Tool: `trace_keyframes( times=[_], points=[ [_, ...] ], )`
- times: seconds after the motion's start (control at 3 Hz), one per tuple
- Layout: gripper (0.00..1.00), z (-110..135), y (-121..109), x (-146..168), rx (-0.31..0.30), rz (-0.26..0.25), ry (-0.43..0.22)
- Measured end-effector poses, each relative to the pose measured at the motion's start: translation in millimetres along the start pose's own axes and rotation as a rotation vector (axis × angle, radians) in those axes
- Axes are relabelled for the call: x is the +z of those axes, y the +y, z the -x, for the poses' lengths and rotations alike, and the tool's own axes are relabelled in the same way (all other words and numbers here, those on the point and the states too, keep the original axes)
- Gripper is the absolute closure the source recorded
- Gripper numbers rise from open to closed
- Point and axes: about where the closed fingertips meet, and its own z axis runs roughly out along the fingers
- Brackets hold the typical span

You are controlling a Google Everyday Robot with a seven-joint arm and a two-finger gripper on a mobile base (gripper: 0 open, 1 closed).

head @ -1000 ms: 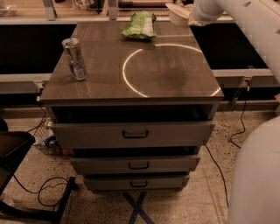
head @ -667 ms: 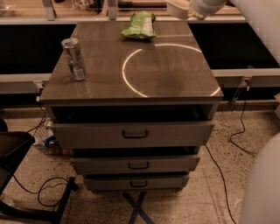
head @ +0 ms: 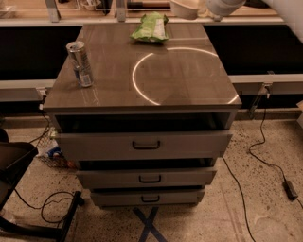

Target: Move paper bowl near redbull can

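Observation:
Next, my gripper lets go of the white paper bowl on the bright ring's edge [head: 138, 83] nearest the redbull can.
The redbull can [head: 80, 63], slim, silver and blue with a silver top, stands upright near the left edge of the grey cabinet top [head: 189, 90]. The white paper bowl [head: 183, 8] hangs in the air above the cabinet's far right edge, partly cut off by the top of the view. My gripper [head: 204, 9] is on the bowl's right side and holds it off the surface; the white arm [head: 227, 4] comes in from the upper right. The bowl is far to the right of and behind the can.
A green snack bag [head: 151, 27] lies at the far middle of the top. A bright ring of light [head: 161, 75] marks the surface. Drawers [head: 144, 144] stick out below. Cables [head: 258, 156] run across the floor on the right, and a dark chair [head: 14, 165] stands on the left.
The arm has moved left and up with the bowl, from the far right corner toward the far middle. The can and bag have not moved.

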Motion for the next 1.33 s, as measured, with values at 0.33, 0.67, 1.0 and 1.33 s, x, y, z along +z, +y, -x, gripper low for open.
trace_keyframes(
  times=[0.33,0.67,1.0,1.33],
  points=[
    [1.0,27.7,34.0,-12.8,-0.073,0.031,-0.047],
    [1.0,57.5,78.7,-14.2,-0.088,0.079,-0.098],
    [1.0,97.2,129.0,-14.3,-0.135,0.126,-0.177],
    [1.0,118.3,152.4,-13.5,-0.177,0.146,-0.225]
  ],
)
